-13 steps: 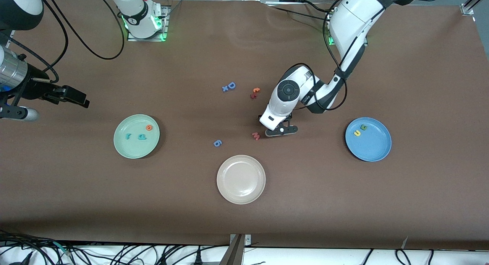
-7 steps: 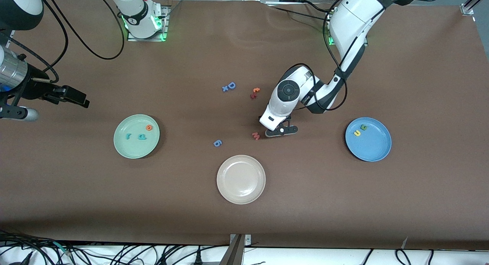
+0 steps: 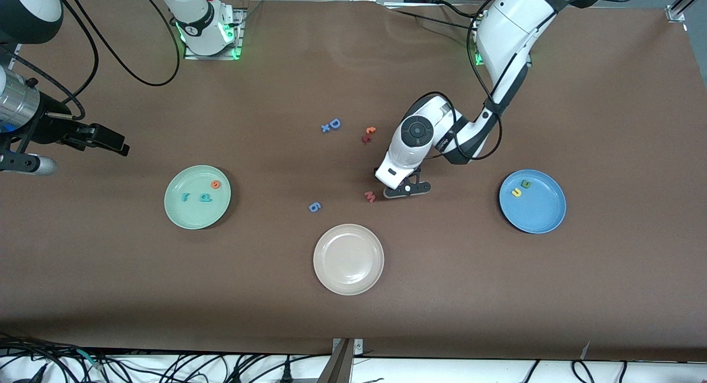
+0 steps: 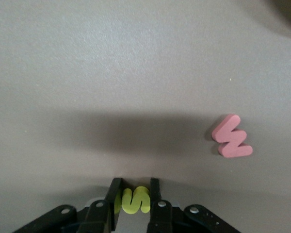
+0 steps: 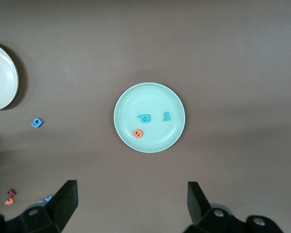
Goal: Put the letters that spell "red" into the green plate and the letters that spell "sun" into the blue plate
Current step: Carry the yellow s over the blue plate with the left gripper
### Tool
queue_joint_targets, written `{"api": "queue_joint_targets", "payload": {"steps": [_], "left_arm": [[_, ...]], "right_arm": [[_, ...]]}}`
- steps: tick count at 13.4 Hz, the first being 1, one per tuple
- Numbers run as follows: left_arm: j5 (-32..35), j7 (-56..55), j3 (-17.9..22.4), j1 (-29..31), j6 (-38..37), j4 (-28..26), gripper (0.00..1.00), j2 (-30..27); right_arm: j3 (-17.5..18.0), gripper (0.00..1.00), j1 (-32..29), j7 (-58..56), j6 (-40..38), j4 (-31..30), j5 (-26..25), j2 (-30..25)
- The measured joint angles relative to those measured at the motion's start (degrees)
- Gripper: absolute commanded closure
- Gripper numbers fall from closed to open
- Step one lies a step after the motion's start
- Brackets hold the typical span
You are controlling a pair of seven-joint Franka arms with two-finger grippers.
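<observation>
Next, my left gripper releases the yellow "s" onto the blue plate, setting it free between the yellow "n" and the blue plate's rim (image 3: 508,200). The "s" is now at the table's middle.
My left gripper (image 4: 135,194) is down at the table's middle (image 3: 407,188), shut on the yellow "s" (image 4: 134,200), which stands between its fingers. The pink "m" (image 4: 232,137) lies on the table close beside it. The blue plate (image 3: 538,211), toward the left arm's end, holds the yellow "n" (image 3: 516,192) and green "u" (image 3: 526,184). The green plate (image 3: 190,211) holds the teal "r" (image 3: 185,196), teal "d" (image 3: 205,197) and orange "e" (image 3: 215,184). My right gripper (image 5: 132,199) waits open, high over the table near the green plate (image 5: 150,97).
A cream-white plate (image 3: 348,259) sits nearest the front camera. Loose letters lie in the middle: a blue 6 shape (image 3: 314,206), a blue "D" with a small x (image 3: 331,125), and an orange and dark-red pair (image 3: 368,134).
My left gripper's fingers have closed on the yellow "s". Both arms have otherwise stayed in place.
</observation>
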Motion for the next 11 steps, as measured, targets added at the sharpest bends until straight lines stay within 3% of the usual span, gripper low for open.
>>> {"api": "queue_joint_targets", "payload": {"steps": [4, 11], "left_arm": [[0.3, 3.9, 0.6, 2.7, -3.8, 3.1, 0.83, -0.3], [0.4, 20.8, 0.6, 13.8, -17.2, 5.2, 0.83, -4.7]], "right_arm": [[0.0, 0.0, 0.0, 0.0, 0.0, 0.0, 0.0, 0.0], [0.0, 0.0, 0.0, 0.0, 0.0, 0.0, 0.0, 0.0]]}}
